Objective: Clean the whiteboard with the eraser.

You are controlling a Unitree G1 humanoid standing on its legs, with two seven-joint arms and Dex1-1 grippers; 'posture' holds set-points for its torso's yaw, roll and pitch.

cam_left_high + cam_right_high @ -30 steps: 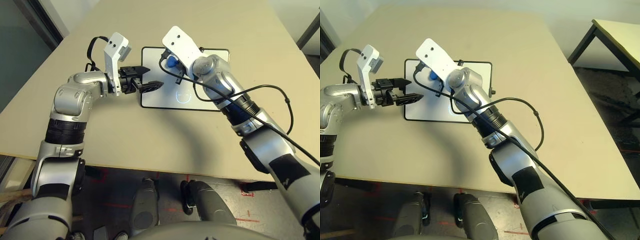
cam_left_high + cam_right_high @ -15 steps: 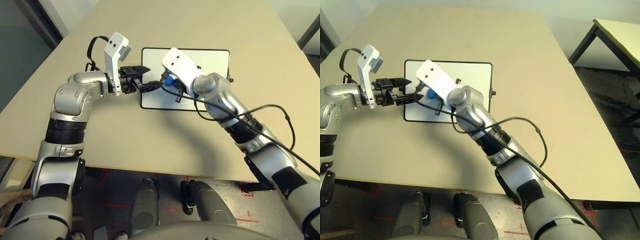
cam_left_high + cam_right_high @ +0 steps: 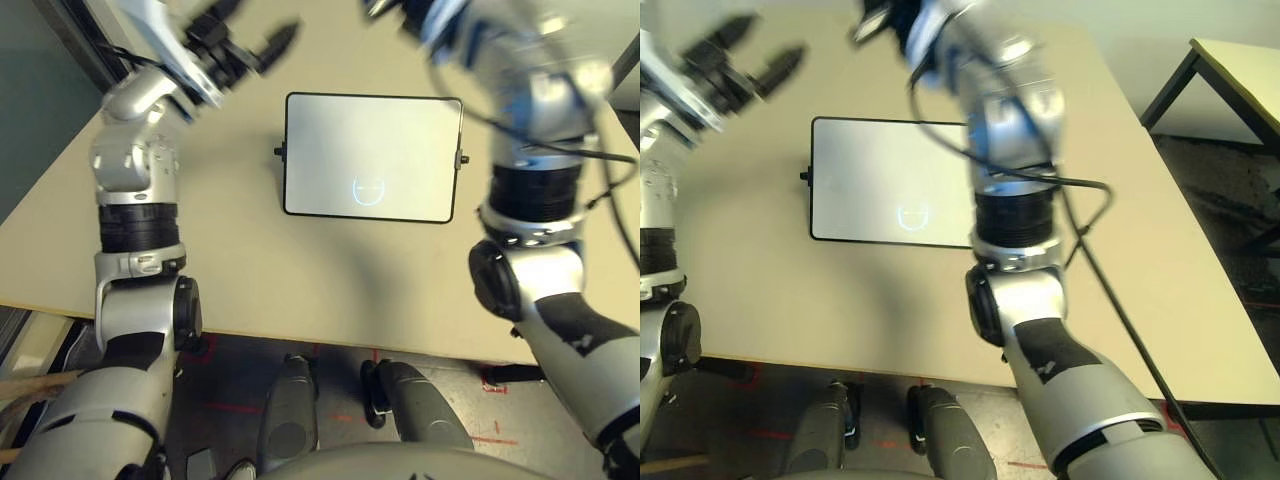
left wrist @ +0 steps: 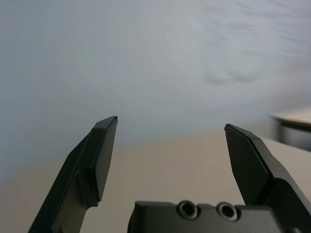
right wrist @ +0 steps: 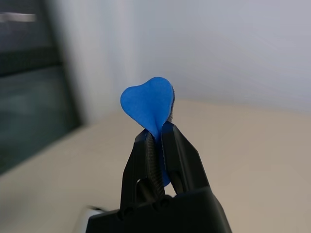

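I need to release the blue eraser from my right gripper on the beige table [image 3: 516,208] beside the whiteboard, on that gripper's own side.
The whiteboard [image 3: 400,140] lies flat on the beige table, uncovered, with a small bluish light reflected [image 3: 368,190] near its front edge. My left gripper [image 3: 255,27] is raised above the table beyond the board's far left corner, and the left wrist view shows its fingers [image 4: 102,155] spread wide open with nothing between them. My right arm [image 3: 530,90] reaches up over the board's far right side. In the right wrist view my right gripper [image 5: 158,133] is shut on the blue eraser [image 5: 148,104], which sticks out past the fingertips, held in the air off the board.
A black cable [image 3: 560,140] hangs along my right arm. A second table [image 3: 1240,70] stands off to the right across dark floor. The beige table [image 3: 300,270] spreads wide around the board.
Both arms have swung up and away from the board. The right gripper lifted the eraser off the surface, and the left gripper left the board's left edge.
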